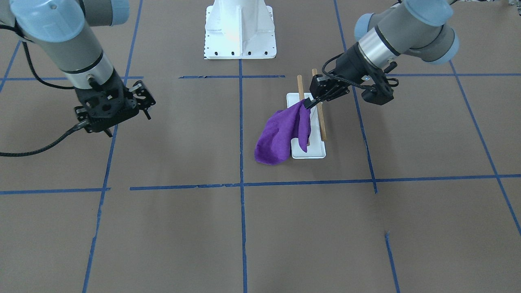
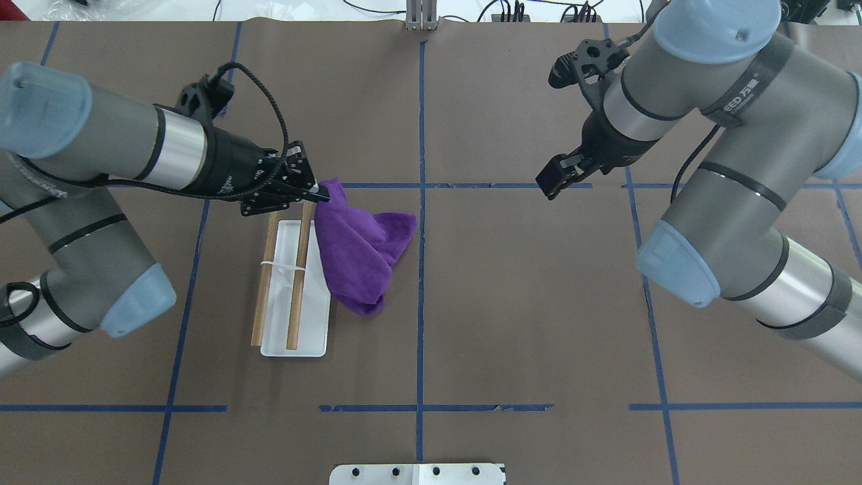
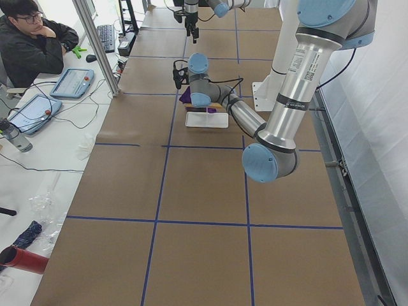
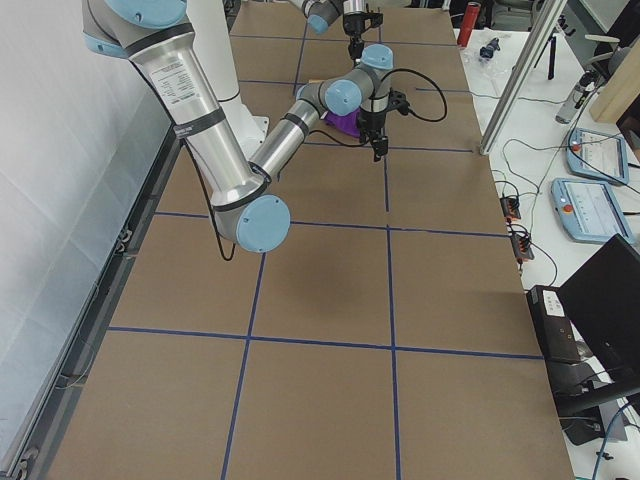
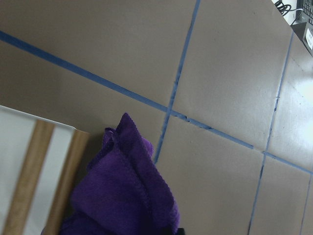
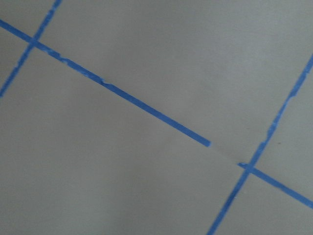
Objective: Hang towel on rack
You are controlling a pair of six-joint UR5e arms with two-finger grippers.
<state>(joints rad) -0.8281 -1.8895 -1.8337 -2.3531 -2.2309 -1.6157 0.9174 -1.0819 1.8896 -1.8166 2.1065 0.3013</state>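
Note:
The purple towel, now hanging along the rack's right side, will stay draped across both wooden dowels (image 1: 309, 124) (image 5: 53, 175), above the middle of the white base, when my left gripper leaves it there.
The purple towel (image 2: 357, 249) hangs from my left gripper (image 2: 322, 197), which is shut on its top corner just past the far end of the rack. The rack has a white base (image 2: 296, 340) and two wooden dowels (image 2: 261, 303). The towel's lower part droops to the table beside the inner dowel (image 2: 295, 303); I cannot tell if it touches that dowel. In the front view the towel (image 1: 281, 134) overlaps the base (image 1: 309, 152) below the left gripper (image 1: 306, 105). The left wrist view shows the towel (image 5: 122, 196) beside the dowels (image 5: 68, 176). My right gripper (image 1: 128, 124) is open, empty and far off.
The white bolted pedestal (image 1: 240, 32) stands at the robot's side of the table, behind the rack. Blue tape lines (image 2: 421, 269) cross the brown table cover. A seated operator (image 3: 29, 44) and tablets sit beyond the table's long side, across from the pedestal.

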